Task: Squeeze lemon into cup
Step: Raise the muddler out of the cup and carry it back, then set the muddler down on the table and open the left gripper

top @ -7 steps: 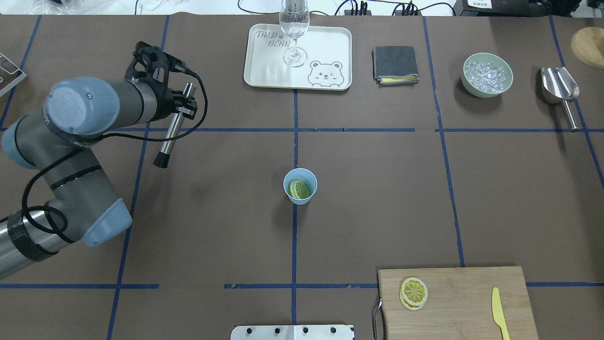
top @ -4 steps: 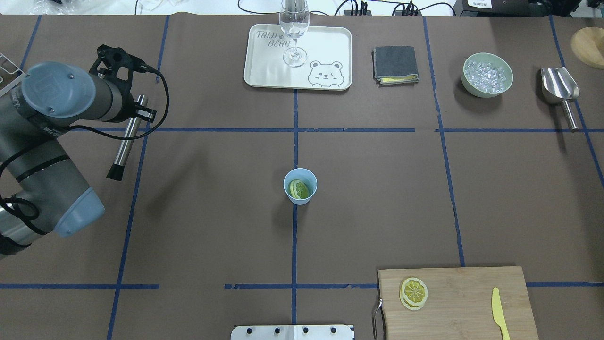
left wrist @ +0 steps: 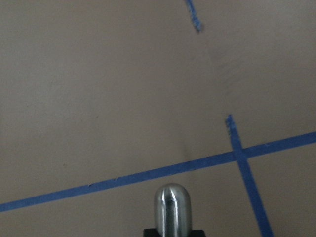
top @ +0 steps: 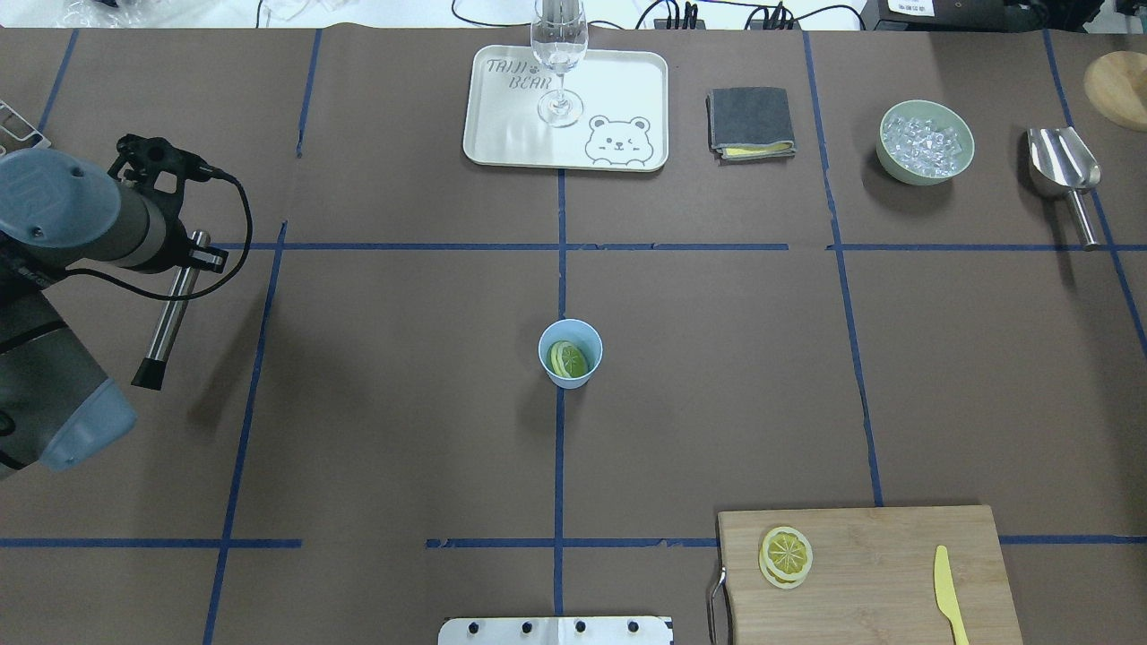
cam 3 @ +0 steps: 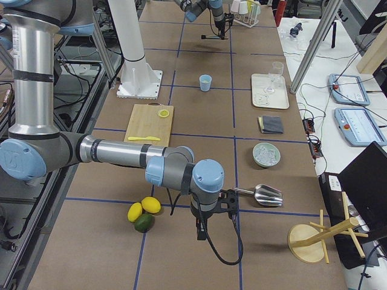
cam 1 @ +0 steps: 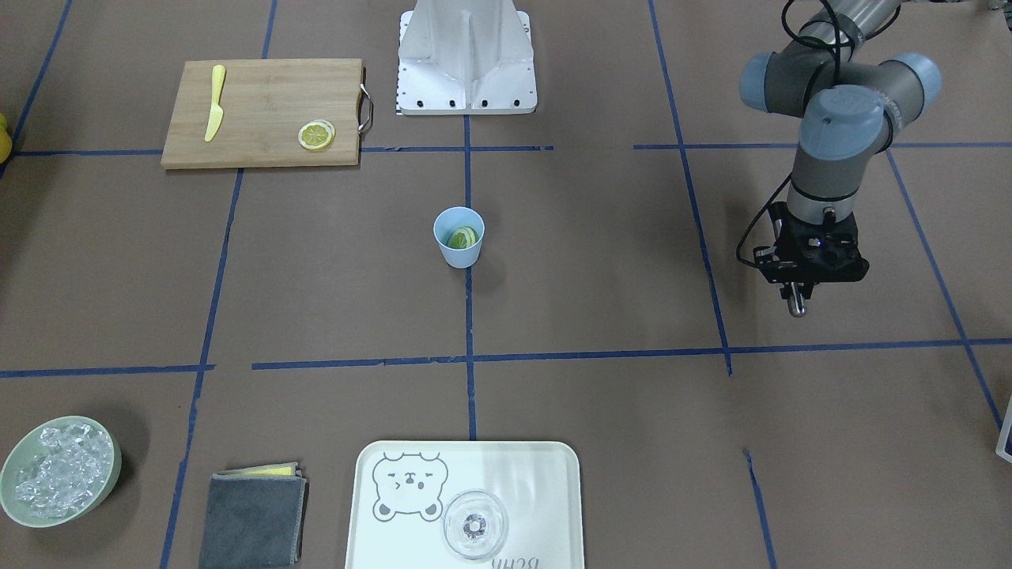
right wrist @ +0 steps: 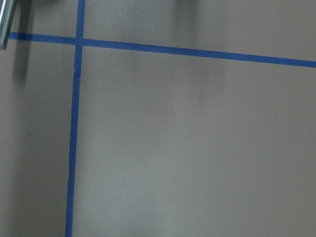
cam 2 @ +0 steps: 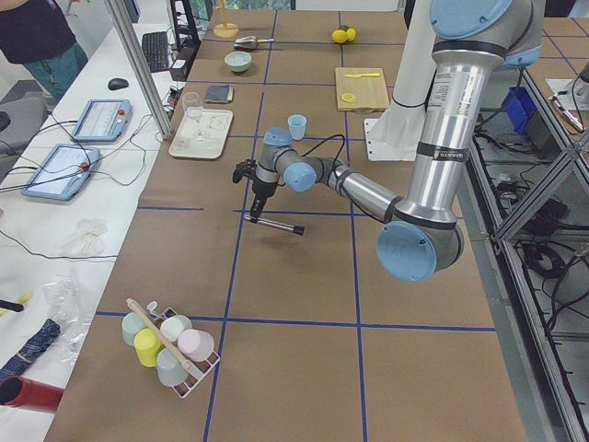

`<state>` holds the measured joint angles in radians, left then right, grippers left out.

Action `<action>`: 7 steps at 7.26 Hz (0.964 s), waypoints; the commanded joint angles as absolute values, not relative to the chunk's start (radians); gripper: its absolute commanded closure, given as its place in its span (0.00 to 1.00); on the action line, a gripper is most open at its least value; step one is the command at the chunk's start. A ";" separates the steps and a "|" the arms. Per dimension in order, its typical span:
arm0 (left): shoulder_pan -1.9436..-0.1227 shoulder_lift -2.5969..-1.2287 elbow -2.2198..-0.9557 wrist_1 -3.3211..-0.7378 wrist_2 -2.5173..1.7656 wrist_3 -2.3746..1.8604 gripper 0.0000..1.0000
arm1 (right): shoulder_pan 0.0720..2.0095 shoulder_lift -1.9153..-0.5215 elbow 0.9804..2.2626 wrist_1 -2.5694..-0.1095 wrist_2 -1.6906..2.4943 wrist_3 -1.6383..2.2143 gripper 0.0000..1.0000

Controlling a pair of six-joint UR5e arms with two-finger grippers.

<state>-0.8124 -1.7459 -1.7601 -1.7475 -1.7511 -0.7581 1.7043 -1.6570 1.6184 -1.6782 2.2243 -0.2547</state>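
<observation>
I need to set the steel rod on the bare table [cam 1: 769,267] beside the blue tape crossing with my left gripper.
The light-blue cup [top: 570,354] stands at the table's middle with lime slices [top: 567,359] leaning inside it; both also show in the front view, cup [cam 1: 458,237] and lime [cam 1: 463,235]. My left gripper [top: 199,253] is far off at the left side, shut on a steel rod with a black tip [top: 168,313], held level above the table. The left wrist view shows the rod's rounded end [left wrist: 171,207] over bare table. My right gripper [cam 3: 201,228] shows only in the exterior right view, so I cannot tell its state.
Lemon slices [top: 786,555] and a yellow knife [top: 948,591] lie on a wooden board [top: 887,555] at the near right. At the far edge are a tray [top: 627,81] with a wine glass [top: 559,54], a grey cloth [top: 750,121], an ice bowl [top: 925,141] and a metal scoop [top: 1066,170].
My left arm has swung leftward and nearer the robot, carrying the rod further from the cup. Cup and lime slices have not moved.
</observation>
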 commanded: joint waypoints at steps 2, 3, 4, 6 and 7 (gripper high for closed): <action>-0.827 -1.747 -1.757 -1.721 -1.891 -0.775 1.00 | 1.704 -1.655 1.618 -1.678 2.226 -0.255 0.00; -0.822 -1.750 -1.744 -1.730 -1.893 -0.776 1.00 | 1.704 -1.655 1.618 -1.678 2.224 -0.255 0.00; -0.822 -1.753 -1.734 -1.732 -1.893 -0.776 1.00 | 1.704 -1.655 1.620 -1.678 2.226 -0.256 0.00; -0.822 -1.782 -1.683 -1.738 -1.893 -0.778 1.00 | 1.704 -1.655 1.626 -1.678 2.226 -0.255 0.00; -0.822 -1.817 -1.634 -1.759 -1.893 -0.784 1.00 | 1.704 -1.655 1.626 -1.678 2.226 -0.256 0.00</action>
